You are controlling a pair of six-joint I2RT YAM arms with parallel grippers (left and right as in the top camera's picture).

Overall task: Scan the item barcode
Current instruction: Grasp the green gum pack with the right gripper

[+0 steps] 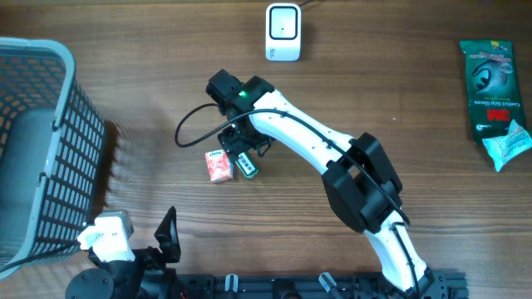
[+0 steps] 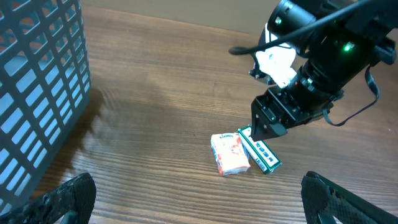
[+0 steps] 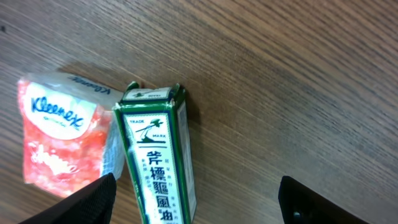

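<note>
The Kleenex tissue pack touches the green-and-white box's side; right gripper grips the box alone [image 1: 248, 167] to lift it clear before scanning.
A narrow green-and-white box [image 3: 155, 162] lies flat on the wooden table, and a red-and-white Kleenex tissue pack [image 3: 59, 134] touches its left side. My right gripper [image 3: 199, 205] hovers just over them, open. The box sits between its fingers, close to the left fingertip [image 3: 87, 202], and neither finger touches it. In the overhead view the right gripper [image 1: 241, 154] is over the box [image 1: 247, 164] and the pack [image 1: 218, 166]. A white scanner [image 1: 283, 31] stands at the far edge. My left gripper [image 2: 205, 208] is open and holds nothing, well short of the pack [image 2: 229, 153].
A grey mesh basket [image 1: 41, 149] fills the left side. A green packet [image 1: 490, 87] and a light blue packet [image 1: 509, 143] lie at the far right. A black cable [image 1: 195, 124] loops beside the right wrist.
</note>
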